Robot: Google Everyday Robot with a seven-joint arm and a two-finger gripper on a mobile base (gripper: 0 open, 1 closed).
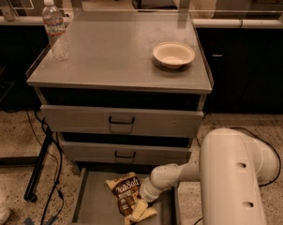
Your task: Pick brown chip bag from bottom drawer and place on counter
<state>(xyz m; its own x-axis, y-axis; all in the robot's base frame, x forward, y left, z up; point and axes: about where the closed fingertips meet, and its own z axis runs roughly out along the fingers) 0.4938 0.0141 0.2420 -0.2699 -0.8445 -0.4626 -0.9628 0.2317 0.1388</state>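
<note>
Next, I close my gripper on the near end [135, 208] of the brown chip bag, which is the end farther from the drawer handles.
The brown chip bag [129, 197] lies in the open bottom drawer [92, 205], dark brown with tan ends and white lettering. My white arm reaches down from the lower right into the drawer. The gripper [140, 204] is at the bag's right lower end, right over it; its tan finger shows below the arm's wrist, in front of the bag. The counter [113, 50] is the grey top of the cabinet above.
A clear water bottle [55, 29] stands at the counter's back left. A cream bowl [173, 54] sits at its right. Two grey drawers with black handles [121, 121] are above the bottom drawer. Black cables and a stand leg [43, 168] are left of the cabinet.
</note>
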